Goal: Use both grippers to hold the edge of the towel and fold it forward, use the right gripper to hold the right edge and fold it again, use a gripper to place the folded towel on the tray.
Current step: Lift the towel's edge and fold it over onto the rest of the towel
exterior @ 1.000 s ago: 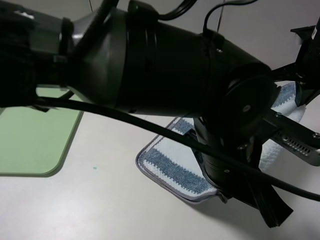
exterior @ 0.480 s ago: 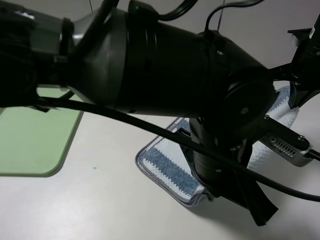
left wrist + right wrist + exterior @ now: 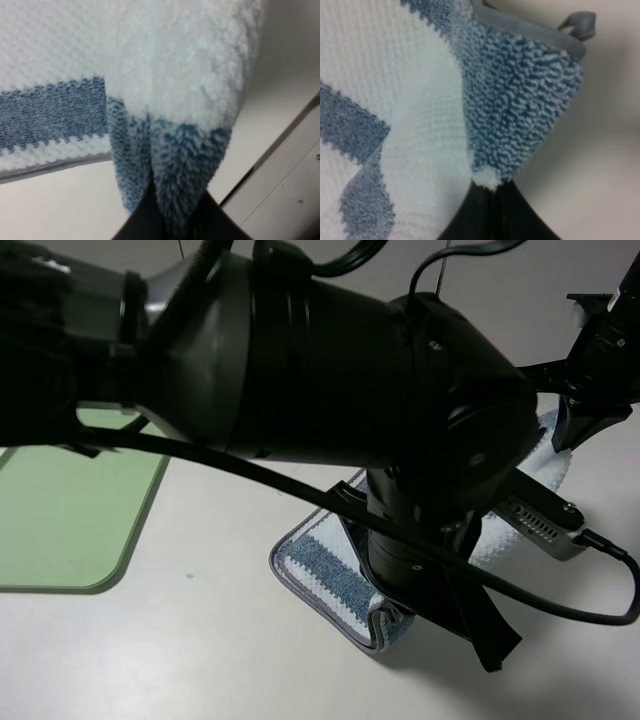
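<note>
Next, I release the held corner of the towel from my right gripper over the towel's far edge (image 3: 454, 426), in the spot behind my bulky left arm.
The towel (image 3: 322, 568), slate-blue and white striped with a grey hem (image 3: 300, 585), lies on the table right of centre, mostly hidden under my bulky left arm (image 3: 330, 370). Its near right corner (image 3: 388, 628) curls up off the table. In the left wrist view my left gripper (image 3: 170, 220) is shut on a bunched fold of the towel (image 3: 170, 100). In the right wrist view my right gripper (image 3: 492, 200) is shut on a towel corner (image 3: 520, 100) with its grey hem (image 3: 530, 30) above. My right gripper (image 3: 572, 430) holds the far right towel part (image 3: 545, 455). The light-green tray (image 3: 60, 520) lies at the left.
A thick black cable (image 3: 250, 480) loops across the view in front of the towel. A grey camera block (image 3: 540, 525) hangs from the left arm. Bare table (image 3: 200, 640) lies between tray and towel.
The left arm's end has moved left and away from the front edge, dragging the towel's near right corner, which now curls up. The right gripper has shifted left with its towel edge.
</note>
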Robot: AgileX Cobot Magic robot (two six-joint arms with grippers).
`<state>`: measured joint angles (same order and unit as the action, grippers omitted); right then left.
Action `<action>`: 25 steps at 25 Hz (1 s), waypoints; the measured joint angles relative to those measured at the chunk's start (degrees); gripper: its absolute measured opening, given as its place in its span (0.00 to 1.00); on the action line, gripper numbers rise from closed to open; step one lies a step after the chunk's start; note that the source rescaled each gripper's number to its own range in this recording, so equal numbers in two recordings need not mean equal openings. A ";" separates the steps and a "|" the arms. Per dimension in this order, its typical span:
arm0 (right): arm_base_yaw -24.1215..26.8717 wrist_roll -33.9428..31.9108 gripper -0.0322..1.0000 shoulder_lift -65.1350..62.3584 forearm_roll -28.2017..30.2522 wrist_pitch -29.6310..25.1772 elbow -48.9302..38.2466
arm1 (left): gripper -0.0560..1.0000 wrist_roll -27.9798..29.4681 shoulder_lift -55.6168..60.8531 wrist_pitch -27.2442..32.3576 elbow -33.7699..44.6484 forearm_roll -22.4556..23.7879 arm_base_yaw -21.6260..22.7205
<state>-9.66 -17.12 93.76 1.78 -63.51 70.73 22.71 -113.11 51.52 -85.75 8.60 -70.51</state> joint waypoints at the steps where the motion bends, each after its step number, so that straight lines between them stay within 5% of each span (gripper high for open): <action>1: -0.05 0.00 0.03 0.00 -0.32 0.38 0.07 | 0.05 0.00 0.00 0.00 0.00 0.09 0.21; 16: -10.91 -2.83 0.03 5.77 0.88 0.24 10.65 | 0.05 3.47 0.00 2.36 0.00 4.24 1.07; 25: -11.81 -3.44 0.03 8.22 0.65 0.34 12.17 | 0.05 3.47 0.00 2.98 1.06 5.02 4.00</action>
<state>-21.47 -20.56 101.97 2.42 -63.18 82.90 26.18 -113.11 54.50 -84.70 13.63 -66.51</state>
